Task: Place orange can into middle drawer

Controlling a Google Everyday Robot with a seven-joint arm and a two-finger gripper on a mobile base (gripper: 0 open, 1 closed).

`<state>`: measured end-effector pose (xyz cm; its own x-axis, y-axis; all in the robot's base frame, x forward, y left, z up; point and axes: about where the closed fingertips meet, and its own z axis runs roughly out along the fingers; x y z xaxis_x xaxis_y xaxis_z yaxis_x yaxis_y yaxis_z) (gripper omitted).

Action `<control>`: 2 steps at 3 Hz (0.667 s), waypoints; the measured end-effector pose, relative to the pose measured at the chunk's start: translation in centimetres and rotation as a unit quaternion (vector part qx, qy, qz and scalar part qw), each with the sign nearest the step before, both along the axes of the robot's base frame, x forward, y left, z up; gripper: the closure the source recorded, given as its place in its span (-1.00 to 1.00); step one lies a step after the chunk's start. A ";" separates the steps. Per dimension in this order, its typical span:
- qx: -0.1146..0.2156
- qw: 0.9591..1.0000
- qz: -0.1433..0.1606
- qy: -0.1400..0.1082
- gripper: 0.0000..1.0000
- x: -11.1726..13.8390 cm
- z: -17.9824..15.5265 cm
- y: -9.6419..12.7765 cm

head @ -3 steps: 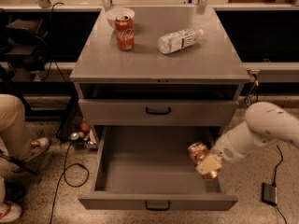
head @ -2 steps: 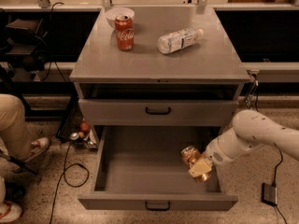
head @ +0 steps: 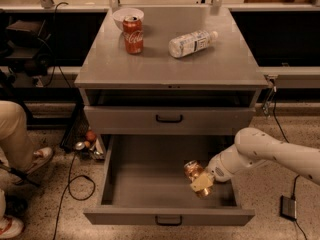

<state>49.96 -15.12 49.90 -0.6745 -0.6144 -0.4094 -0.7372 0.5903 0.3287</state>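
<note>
My gripper is to put the orange can on the middle drawer's bottom (head: 176,184), just about straight behind the drawer's front handle. It will let go of the can there.
The orange can (head: 193,171), coppery with a silver rim, is tilted inside the open middle drawer (head: 150,181), toward its right front part. My gripper (head: 201,181) comes in from the right on a white arm and is shut on the orange can, holding it low over the drawer floor. The drawer is pulled far out, with a small dark handle on its front (head: 168,219).
The closed drawer front above (head: 169,118) has a like handle. On the cabinet top stand a red Coca-Cola can (head: 133,34), a white bowl (head: 128,16) behind it and a clear plastic bottle (head: 192,42) lying on its side. A person's leg and shoe (head: 20,149) are at left. Cables lie on the floor.
My gripper has carried the orange can leftward and deeper into the open drawer, from near its right wall toward the middle right of the tray.
</note>
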 end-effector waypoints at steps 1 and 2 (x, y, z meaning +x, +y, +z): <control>-0.006 1.000 0.007 -0.005 1.00 1.3 -2.0 0.8; -0.009 1.000 0.012 -0.007 1.00 2.1 -3.5 1.4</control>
<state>52.02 -13.71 46.40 -0.6538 -0.6378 -0.4071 -0.7556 0.5785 0.3071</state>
